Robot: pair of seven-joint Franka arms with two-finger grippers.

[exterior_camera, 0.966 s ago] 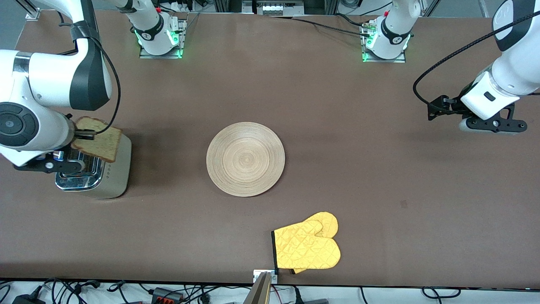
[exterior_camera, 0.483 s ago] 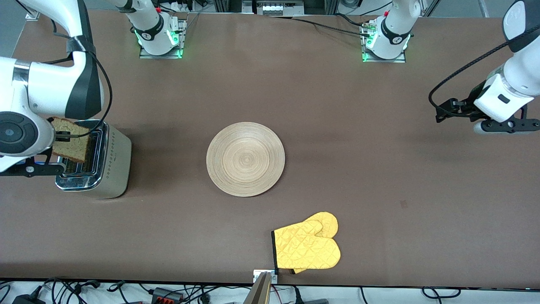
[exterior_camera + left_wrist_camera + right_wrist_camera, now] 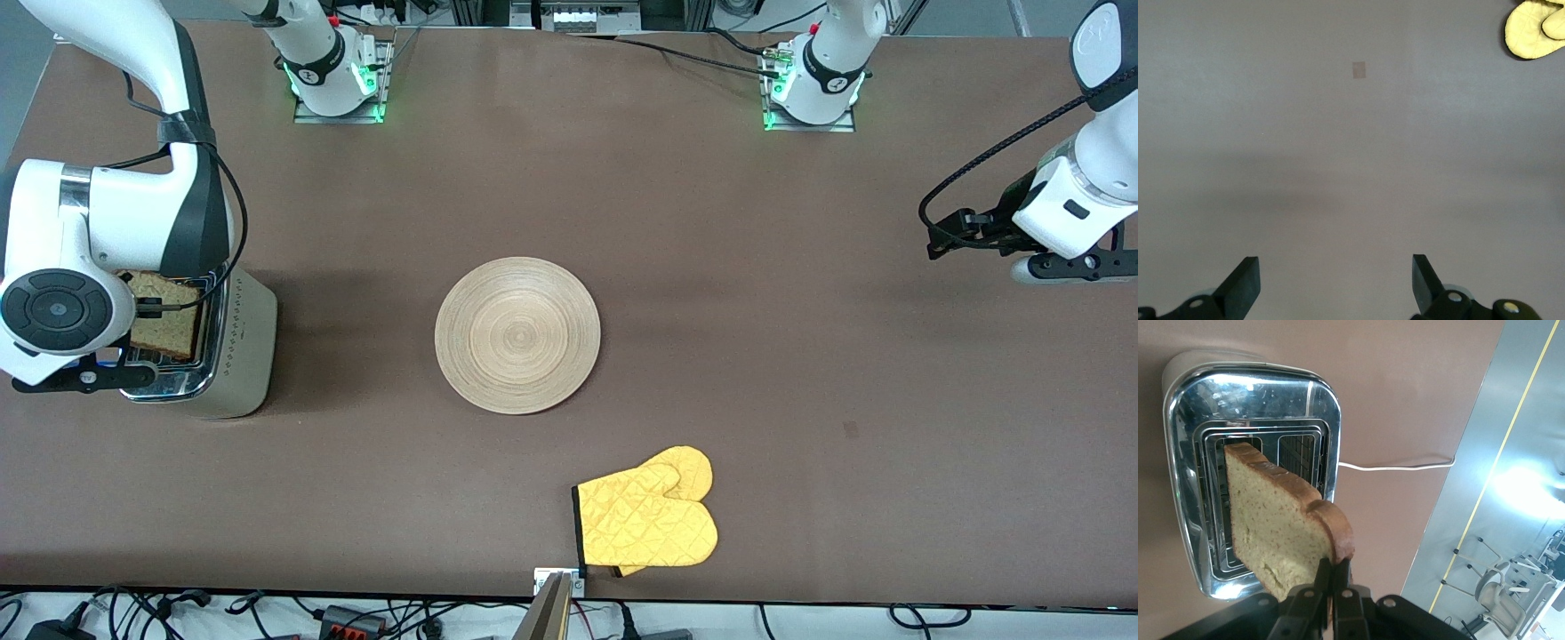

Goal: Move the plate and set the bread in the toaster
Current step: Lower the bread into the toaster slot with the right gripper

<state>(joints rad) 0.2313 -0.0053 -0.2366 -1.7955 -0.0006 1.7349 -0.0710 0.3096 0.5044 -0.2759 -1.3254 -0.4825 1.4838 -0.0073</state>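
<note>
I should release the bread from my right gripper in the toaster slot farther from the white cord [image 3: 180, 324] [image 3: 1247, 506].
The toaster [image 3: 238, 351] stands at the right arm's end of the table. My right gripper [image 3: 151, 309] is shut on the crust edge of the bread [image 3: 165, 324] and holds the slice on edge just above the toaster's chrome top. In the right wrist view the bread [image 3: 1271, 533] hangs over the slots of the toaster [image 3: 1185, 473], gripped at one corner by my right gripper [image 3: 1333, 568]. The plate [image 3: 517, 335] lies bare at the table's middle. My left gripper [image 3: 1058, 267] waits above the table at the left arm's end, open and empty [image 3: 1336, 287].
A yellow oven mitt [image 3: 647, 520] lies near the table's front edge, nearer to the camera than the plate; it also shows in the left wrist view [image 3: 1535, 28]. The toaster's white cord [image 3: 1391, 465] runs off across the table.
My right gripper has shifted the bread a little, still over the toaster, and lowered it. The left arm has drifted toward its end of the table.
</note>
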